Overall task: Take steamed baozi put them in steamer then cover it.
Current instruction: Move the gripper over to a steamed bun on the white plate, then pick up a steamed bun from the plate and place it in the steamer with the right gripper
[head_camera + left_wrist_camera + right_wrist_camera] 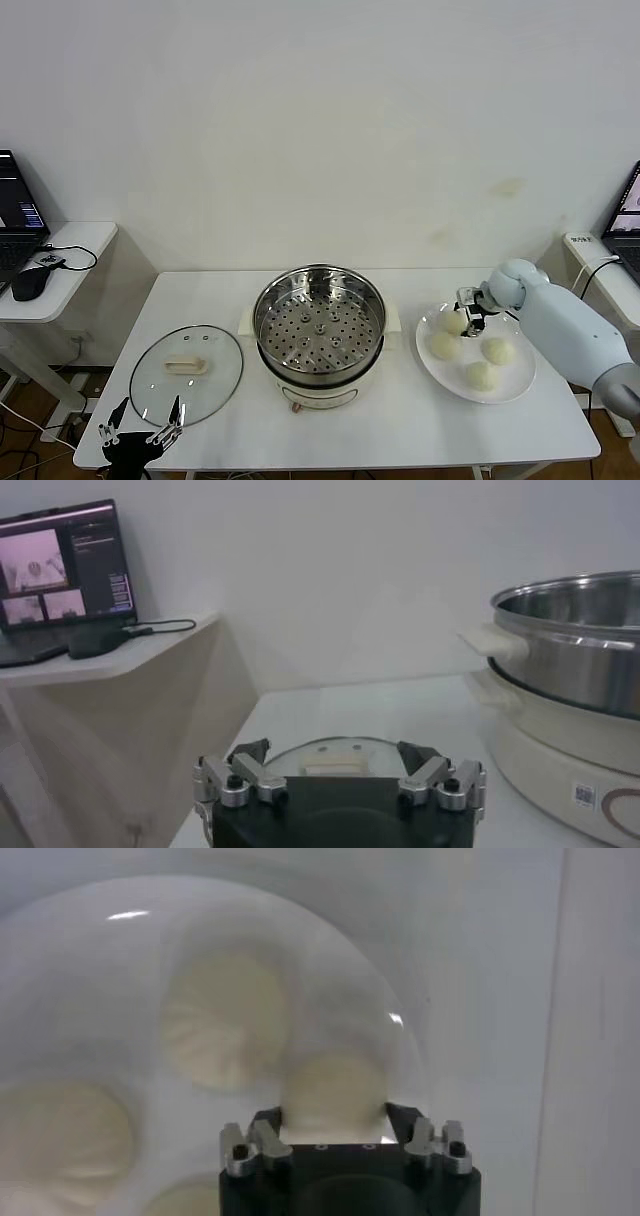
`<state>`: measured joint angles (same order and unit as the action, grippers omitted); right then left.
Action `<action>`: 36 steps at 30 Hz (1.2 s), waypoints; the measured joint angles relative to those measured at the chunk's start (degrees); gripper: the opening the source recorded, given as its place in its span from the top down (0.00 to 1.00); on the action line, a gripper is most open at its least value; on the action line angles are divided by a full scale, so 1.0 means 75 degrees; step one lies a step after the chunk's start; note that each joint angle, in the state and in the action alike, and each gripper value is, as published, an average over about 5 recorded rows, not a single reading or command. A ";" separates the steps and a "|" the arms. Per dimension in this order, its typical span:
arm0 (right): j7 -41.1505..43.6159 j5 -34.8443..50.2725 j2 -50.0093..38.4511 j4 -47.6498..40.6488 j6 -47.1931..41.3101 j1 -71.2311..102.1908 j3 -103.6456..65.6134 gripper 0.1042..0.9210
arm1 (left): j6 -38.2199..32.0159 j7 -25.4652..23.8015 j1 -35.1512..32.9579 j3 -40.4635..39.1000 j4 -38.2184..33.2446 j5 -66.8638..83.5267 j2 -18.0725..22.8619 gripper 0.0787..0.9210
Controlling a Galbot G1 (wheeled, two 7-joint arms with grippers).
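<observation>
Next, the right gripper releases the baozi on the far part of the steamer's perforated tray (311,298), toward the wall. The baozi still rests on the white plate.
Four cream-white baozi lie on a white plate (522,385) right of the steamer (268,322), whose perforated tray holds nothing. My right gripper (467,318) is down at the plate's far-left side. In the right wrist view its fingers are at both sides of one baozi (335,1088), which rests on the plate (100,948); the gripper (335,1116) is not yet shut on it. The others lie beside it (445,346), (497,350), (481,375). The glass cover (186,373) lies flat left of the steamer. My left gripper (143,425) is open and empty at the table's front left edge.
In the left wrist view, the open left gripper (333,765) faces the cover (300,752), with the steamer (570,640) to the right of it. A side desk with a laptop (15,225) and mouse stands at far left; another laptop (630,215) at far right.
</observation>
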<state>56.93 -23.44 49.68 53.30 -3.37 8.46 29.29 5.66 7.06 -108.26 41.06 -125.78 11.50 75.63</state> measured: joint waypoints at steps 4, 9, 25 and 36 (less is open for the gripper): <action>0.0081 0.0123 -0.0080 0.0109 -0.0034 -0.0064 0.0083 0.44 | 0.0006 0.0002 -0.0003 -0.0003 -0.0031 0.0001 -0.0004 0.12; 0.0197 0.0465 -0.0321 0.0459 -0.0090 -0.0268 0.0263 0.44 | 0.0011 0.0002 -0.0017 -0.0003 -0.0068 0.0019 -0.0031 0.12; 0.0480 0.2521 -0.0991 0.2201 -0.0353 -0.2696 0.1816 0.42 | -0.0106 0.0017 0.0028 -0.0017 -0.0153 0.0427 -0.0096 0.12; 0.0337 0.3909 -0.0128 0.2800 -0.0182 -0.4599 0.3448 0.42 | -0.0131 0.0015 0.0143 -0.0030 -0.0097 0.0583 -0.0115 0.12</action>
<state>59.45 5.87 48.72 74.30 -4.73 -26.03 55.15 4.68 7.17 -107.19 40.83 -126.50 15.88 74.77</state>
